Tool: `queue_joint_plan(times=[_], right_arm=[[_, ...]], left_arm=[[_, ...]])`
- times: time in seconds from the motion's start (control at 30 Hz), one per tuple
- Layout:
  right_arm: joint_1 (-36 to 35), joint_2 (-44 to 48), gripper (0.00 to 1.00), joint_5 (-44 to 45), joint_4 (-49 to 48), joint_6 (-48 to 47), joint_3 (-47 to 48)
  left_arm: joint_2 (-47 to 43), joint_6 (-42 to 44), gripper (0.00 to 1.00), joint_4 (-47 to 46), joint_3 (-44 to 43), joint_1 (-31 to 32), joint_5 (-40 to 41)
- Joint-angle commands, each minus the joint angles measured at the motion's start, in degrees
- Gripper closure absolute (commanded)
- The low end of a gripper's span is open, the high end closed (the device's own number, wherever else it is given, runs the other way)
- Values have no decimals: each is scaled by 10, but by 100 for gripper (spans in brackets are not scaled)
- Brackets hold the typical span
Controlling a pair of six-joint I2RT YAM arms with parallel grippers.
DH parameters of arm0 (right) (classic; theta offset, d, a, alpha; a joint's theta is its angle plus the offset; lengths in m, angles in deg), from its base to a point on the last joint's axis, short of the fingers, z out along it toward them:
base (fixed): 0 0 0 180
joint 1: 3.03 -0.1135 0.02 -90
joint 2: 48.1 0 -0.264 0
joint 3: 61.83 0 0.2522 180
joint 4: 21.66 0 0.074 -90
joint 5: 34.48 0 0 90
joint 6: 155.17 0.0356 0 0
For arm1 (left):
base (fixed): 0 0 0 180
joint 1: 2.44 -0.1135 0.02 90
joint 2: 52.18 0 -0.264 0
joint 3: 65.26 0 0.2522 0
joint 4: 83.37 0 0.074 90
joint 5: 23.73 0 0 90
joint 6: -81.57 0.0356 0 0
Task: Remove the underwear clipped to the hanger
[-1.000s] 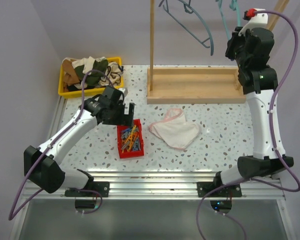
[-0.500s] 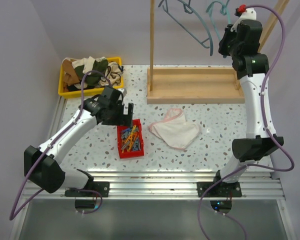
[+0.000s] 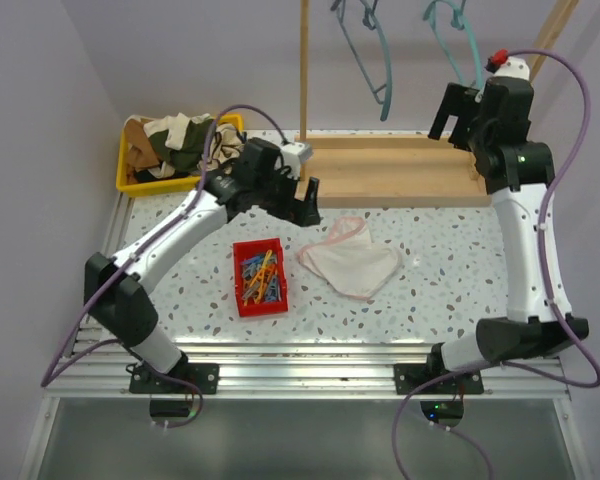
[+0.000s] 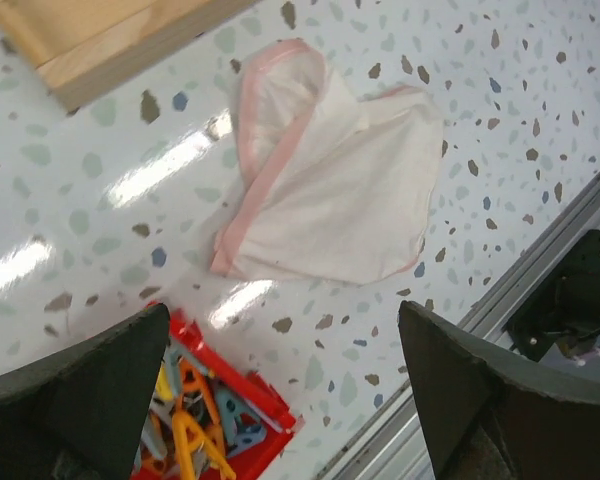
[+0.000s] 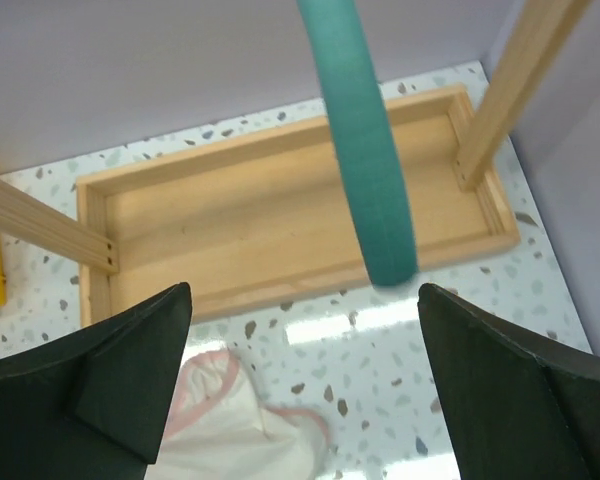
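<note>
I should next move my left gripper to the middle of the underwear's white cloth [image 3: 353, 262] [image 4: 338, 192], beside its pink edging, and close the gripper there.
One pair of underwear [image 3: 348, 258], white with pink edging, lies flat on the speckled table in front of the wooden rack base [image 3: 390, 170]. It shows in the left wrist view as underwear [image 4: 330, 200] and in the right wrist view as underwear [image 5: 240, 430]. My left gripper [image 3: 306, 203] hovers open just left of it, with nothing between its jaws [image 4: 283, 310]. My right gripper [image 3: 452, 125] is raised over the rack base, open and empty [image 5: 302, 290], with the tip of a teal hanger [image 5: 365, 150] dangling just beyond it. Two teal hangers [image 3: 365, 50] hang at the top with no fabric on their visible parts.
A red bin of coloured clips [image 3: 258, 277] sits left of the underwear, also visible as the red bin [image 4: 220, 420]. A yellow bin of clothes [image 3: 180, 145] stands at the back left. The rack's upright post [image 3: 303, 70] rises beside my left gripper.
My left arm swung from over the red bin a short way up and back toward the rack's upright post. My right gripper opened and drew back from the right hanger, which now hangs free.
</note>
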Motion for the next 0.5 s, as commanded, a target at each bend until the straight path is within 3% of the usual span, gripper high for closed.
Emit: queue_joint_plan(times=[0.0,0.13,0.47], right_arm=[[3,111,1,75,6,47,-86],[2,207,1,76,9,72,-192],[1,328,1,19,62,95,-361]], left_arm=[[78,60,0,-32,-61,88,-4],[214,93,0,5,-139,146,72],[317,163,0,-108,-116,222,223]])
